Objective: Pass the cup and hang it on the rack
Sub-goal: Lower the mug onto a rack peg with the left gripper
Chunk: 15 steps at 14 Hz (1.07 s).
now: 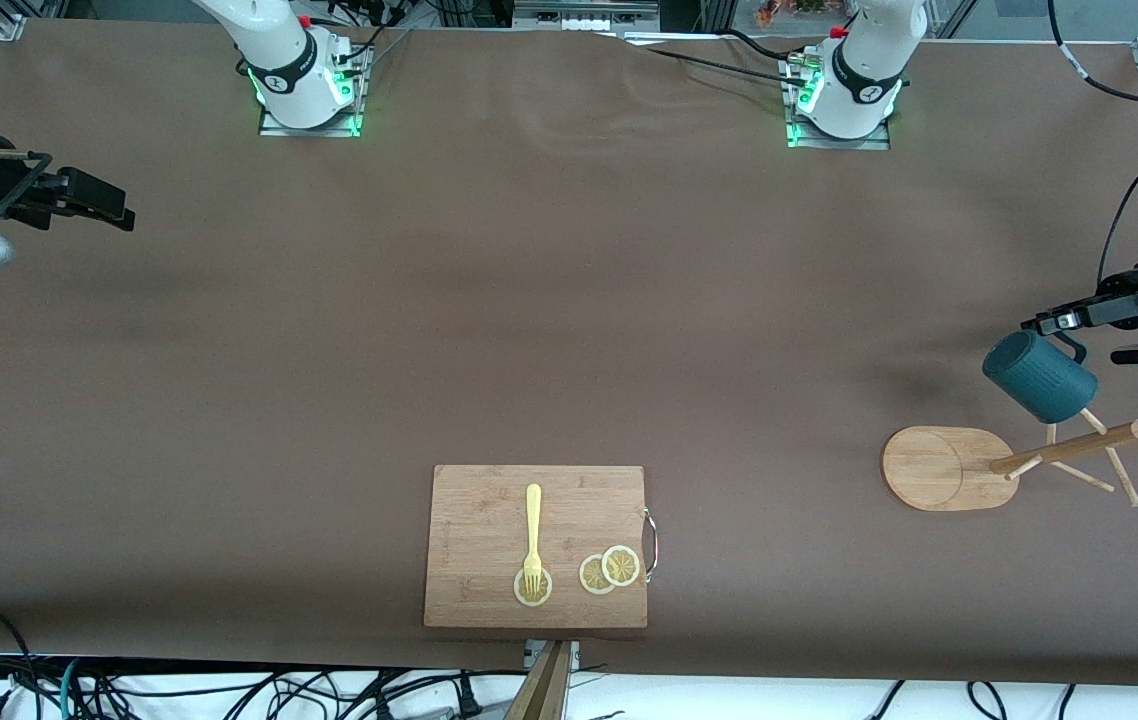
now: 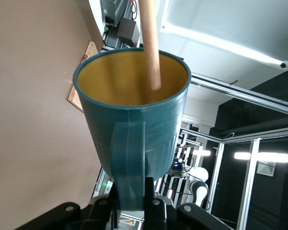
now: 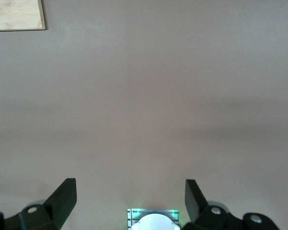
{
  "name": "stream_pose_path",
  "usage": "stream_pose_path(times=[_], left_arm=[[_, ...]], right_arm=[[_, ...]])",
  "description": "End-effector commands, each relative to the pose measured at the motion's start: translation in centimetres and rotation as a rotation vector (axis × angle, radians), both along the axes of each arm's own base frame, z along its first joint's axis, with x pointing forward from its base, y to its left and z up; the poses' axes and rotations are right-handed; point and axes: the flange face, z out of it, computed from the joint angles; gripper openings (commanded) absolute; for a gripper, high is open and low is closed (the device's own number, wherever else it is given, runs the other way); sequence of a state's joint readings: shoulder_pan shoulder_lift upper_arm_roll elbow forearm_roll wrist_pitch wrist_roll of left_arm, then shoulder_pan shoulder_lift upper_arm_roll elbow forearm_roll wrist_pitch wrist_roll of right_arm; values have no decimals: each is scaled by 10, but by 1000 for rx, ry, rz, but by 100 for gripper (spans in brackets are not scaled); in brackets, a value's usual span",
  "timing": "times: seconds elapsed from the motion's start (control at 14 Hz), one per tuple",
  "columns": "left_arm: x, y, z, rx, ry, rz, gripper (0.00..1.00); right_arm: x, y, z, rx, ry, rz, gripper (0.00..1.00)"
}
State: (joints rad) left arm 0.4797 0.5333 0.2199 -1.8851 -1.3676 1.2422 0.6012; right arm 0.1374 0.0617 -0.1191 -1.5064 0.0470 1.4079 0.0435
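Next, my left gripper releases the cup, now tilted above the rack's pegs, over the thin peg (image 1: pixel 1054 409) (image 2: pixel 152 79) on the wooden rack's near side, facing my gripper.
The dark teal cup (image 1: pixel 1039 378) hangs tilted in the air above the pegs of the wooden rack (image 1: pixel 947 468), at the left arm's end of the table. My left gripper (image 1: pixel 1054 325) is shut on the cup's handle. In the left wrist view the cup (image 2: pixel 134 110) shows its yellowish inside, and one thin rack peg (image 2: pixel 151 43) reaches into its mouth. The handle sits pinched between the left gripper's (image 2: pixel 133 191) jaws. My right gripper (image 1: pixel 99 205) waits open over bare table at the right arm's end. The right gripper (image 3: pixel 129 196) has nothing between its fingers.
A rectangular wooden cutting board (image 1: pixel 489 590) lies near the table's front edge, carrying a yellow fork (image 1: pixel 533 525) and lemon slices (image 1: pixel 609 570). Its corner (image 3: pixel 17 14) shows in the right wrist view. Both arm bases (image 1: pixel 304 90) stand along the table's edge farthest from the camera.
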Motion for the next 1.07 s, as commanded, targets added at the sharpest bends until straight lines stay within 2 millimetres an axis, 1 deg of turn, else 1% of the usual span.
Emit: stream_pose_path(times=[0.0, 0.07, 0.21, 0.29, 0.36, 0.57, 0.79, 0.93, 1.0], left_arm=[[13, 7, -12, -68, -26, -6, 0], [12, 10, -17, -72, -23, -1, 0], [10, 15, -33, -118, -21, 15, 0], [15, 18, -35, -122, -31, 7, 0], [13, 23, -35, -122, -33, 15, 0], [14, 27, -34, -129, -40, 31, 0], [13, 28, -39, -133, -35, 38, 0], [12, 29, -49, -148, -26, 51, 3], [11, 28, -54, -153, -20, 56, 6]], right_arm=[[-6, 2, 4, 3, -2, 5, 100], [-7, 1, 4, 5, 0, 4, 100], [-7, 2, 3, 5, 1, 5, 100], [-7, 2, 4, 3, 0, 5, 100], [-7, 2, 4, 3, 0, 5, 100], [-7, 2, 4, 3, 0, 5, 100], [-7, 3, 4, 3, -2, 7, 100], [-7, 3, 4, 3, 0, 7, 100], [-7, 3, 4, 3, 0, 7, 100]])
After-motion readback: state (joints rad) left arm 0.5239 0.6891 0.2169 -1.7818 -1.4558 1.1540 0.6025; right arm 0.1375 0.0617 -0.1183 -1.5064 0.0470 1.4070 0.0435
